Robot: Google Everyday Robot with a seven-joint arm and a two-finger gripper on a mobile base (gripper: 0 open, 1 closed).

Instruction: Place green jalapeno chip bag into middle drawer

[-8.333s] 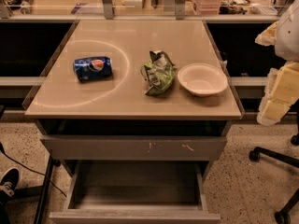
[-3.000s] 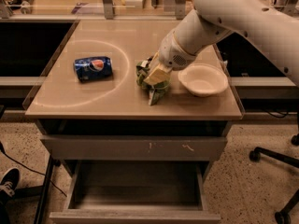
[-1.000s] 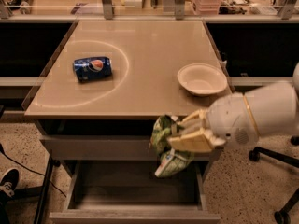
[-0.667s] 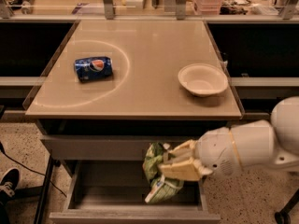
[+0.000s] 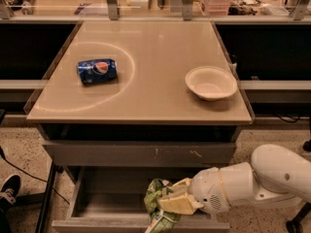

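Note:
Next, my gripper releases the green jalapeno chip bag on the middle drawer's grey bottom, just behind its front edge (image 5: 179, 199).
The green jalapeno chip bag (image 5: 158, 202) is crumpled and held in my gripper (image 5: 171, 202), above the front edge of the open middle drawer (image 5: 97, 204). The gripper's pale fingers (image 5: 181, 204) are shut on the bag's right side. My white arm (image 5: 252, 181) reaches in from the lower right, over the drawer's front right corner. The drawer is pulled out below the grey front panel with pale scratch marks (image 5: 141, 152). Its grey floor shows to the left of the bag. The bag's lower end hangs near the drawer's front edge.
A blue Pepsi can (image 5: 97, 71) lies on its side on the beige tabletop (image 5: 146, 57), left of centre. A white bowl (image 5: 211, 83) stands near the top's right edge. A black shoe (image 5: 8, 191) and a cable are on the speckled floor at left.
My gripper took the bag off the tabletop, carried it down past the table's front edge, and lowered it to the open drawer's front edge. The can and bowl have not moved.

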